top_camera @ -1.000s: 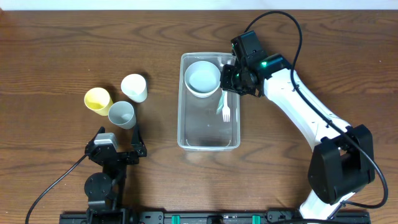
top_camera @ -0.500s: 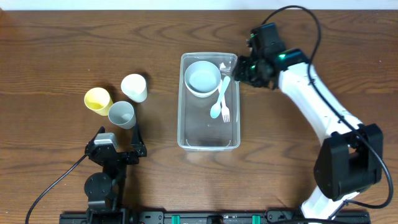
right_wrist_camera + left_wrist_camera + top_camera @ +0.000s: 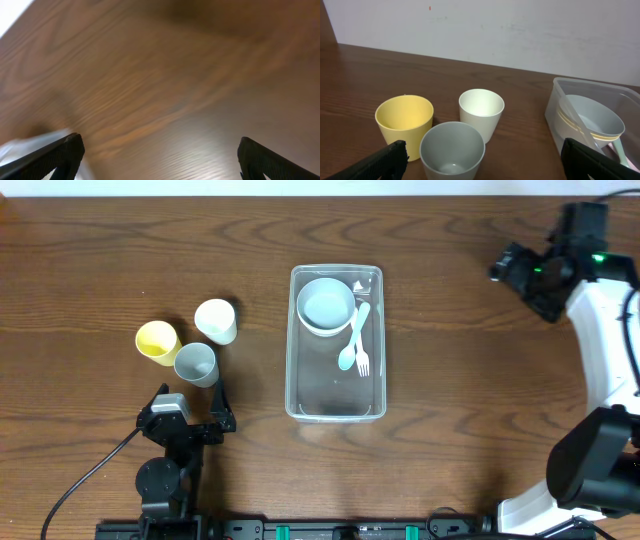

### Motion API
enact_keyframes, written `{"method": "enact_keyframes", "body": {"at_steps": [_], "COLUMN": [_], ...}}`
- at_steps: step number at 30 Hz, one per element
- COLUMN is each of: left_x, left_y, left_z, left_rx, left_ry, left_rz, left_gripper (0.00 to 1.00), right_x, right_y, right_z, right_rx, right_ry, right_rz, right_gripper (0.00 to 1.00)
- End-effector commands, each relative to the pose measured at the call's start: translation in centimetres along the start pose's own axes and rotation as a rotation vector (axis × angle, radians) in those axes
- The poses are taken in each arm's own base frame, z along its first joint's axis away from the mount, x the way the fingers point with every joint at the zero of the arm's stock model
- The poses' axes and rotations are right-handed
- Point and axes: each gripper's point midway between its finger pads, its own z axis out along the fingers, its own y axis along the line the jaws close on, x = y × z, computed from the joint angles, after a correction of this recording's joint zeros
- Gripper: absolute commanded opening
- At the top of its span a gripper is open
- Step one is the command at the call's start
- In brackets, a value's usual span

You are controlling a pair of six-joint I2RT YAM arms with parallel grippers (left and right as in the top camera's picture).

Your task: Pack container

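I need to next move my left gripper to the grey cup's rim (image 3: 214, 361) (image 3: 484, 147) on the side facing the tub and close it there.
The container (image 3: 292, 350) is a clear rectangular tub in the middle of the table. Inside it a pale bowl (image 3: 326, 306) sits at the far end, with a teal spoon (image 3: 351, 346) and a white fork (image 3: 364, 361) lying beside it. My right gripper (image 3: 512, 272) hangs open and empty far to the right of the tub; its wrist view shows only blurred wood between its fingers (image 3: 65, 152). My left gripper (image 3: 192, 396) rests open near the front edge, just in front of a grey cup (image 3: 452, 150). The tub's wall (image 3: 554, 107) and the bowl (image 3: 592, 117) show at right in the left wrist view.
Three cups stand together left of the tub: a yellow cup (image 3: 157, 342), a white cup (image 3: 216, 320) and the grey cup (image 3: 195, 364). In the left wrist view, the yellow cup (image 3: 404, 120) and the white cup (image 3: 481, 112) stand behind the grey one.
My right gripper opened, left the spoon and fork lying in the tub, and swung away to the far right. The left arm has not moved.
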Motion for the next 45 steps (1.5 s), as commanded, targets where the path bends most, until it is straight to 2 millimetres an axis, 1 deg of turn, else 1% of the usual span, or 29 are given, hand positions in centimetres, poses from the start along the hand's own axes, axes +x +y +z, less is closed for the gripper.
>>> {"method": "enact_keyframes", "body": {"at_steps": [1,4,9,11,17,19,20,21,22,24,28,31,33,36,38,41,43,45], "left_x": [1.6,1.6,1.6,1.5,1.5,0.2,-0.8,-2.2,-3.2,-5.0,-8.1,-9.9,-10.5,-10.2,-9.3,-7.0,-4.8,-2.8], "left_y": [0.2,0.2,0.4,0.5,0.4,-0.2,-1.0,-2.1,-2.8,-3.6,-3.8,-3.6,-3.7,-3.7,-3.5,-3.1,-2.8,-2.9], "left_z": [0.2,0.2,0.2,0.2,0.2,0.1,-0.1,-0.5,-1.0,-2.0,-3.5,-3.6,-3.2,-2.8,-2.5,-1.8,-1.0,-0.1], "left_rx": [0.0,0.0,-0.01,-0.019,-0.013,0.015,0.058,0.115,0.147,0.164,0.11,0.05,0.025,-0.015,-0.041,-0.082,-0.102,-0.099], "left_ry": [0.039,0.039,0.038,0.037,0.037,-0.01,-0.03,-0.043,-0.041,-0.012,0.133,0.293,0.425,0.656,0.809,1.014,1.129,1.228], "left_rz": [-0.003,-0.003,-0.002,-0.002,-0.003,-0.048,-0.088,-0.12,-0.142,-0.169,-0.132,-0.123,-0.12,-0.115,-0.116,-0.135,-0.148,-0.174], "left_gripper": [0.98,0.98,0.98,0.98,0.98,0.98,0.98,0.98,0.98,0.98,0.98,0.98,0.98,0.98,0.98,0.98,0.98,0.98], "right_x": [-2.2,-3.1,-3.1,-2.9,-2.9,-3.0,-3.0,-3.0,-3.0,-3.0,-3.0,-3.0,-3.0,-3.0,-3.0,-3.0,-3.0,-3.0], "right_y": [-4.2,-6.9,-9.4,-9.7,-9.8,-9.9,-9.9,-9.9,-9.9,-9.9,-9.9,-9.9,-9.9,-9.9,-9.9,-9.9,-9.9,-9.9], "right_z": [0.1,0.3,1.0,0.9,0.9,0.9,0.9,0.9,0.9,0.9,0.9,0.9,0.9,0.9,0.9,0.9,0.9,0.9], "right_rx": [0.139,0.186,0.226,0.234,0.235,0.235,0.236,0.235,0.235,0.235,0.235,0.235,0.235,0.235,0.235,0.235,0.235,0.235], "right_ry": [-0.067,-0.076,-0.049,-0.039,-0.04,-0.04,-0.04,-0.04,-0.04,-0.04,-0.04,-0.04,-0.04,-0.04,-0.04,-0.04,-0.04,-0.04], "right_rz": [0.064,0.166,0.223,0.23,0.232,0.233,0.232,0.233,0.232,0.232,0.232,0.232,0.232,0.232,0.232,0.232,0.232,0.232], "right_gripper": [0.99,0.99,0.99,0.99,0.99,0.99,0.99,0.99,0.99,0.99,0.99,0.99,0.99,0.99,0.99,0.99,0.99,0.99]}}
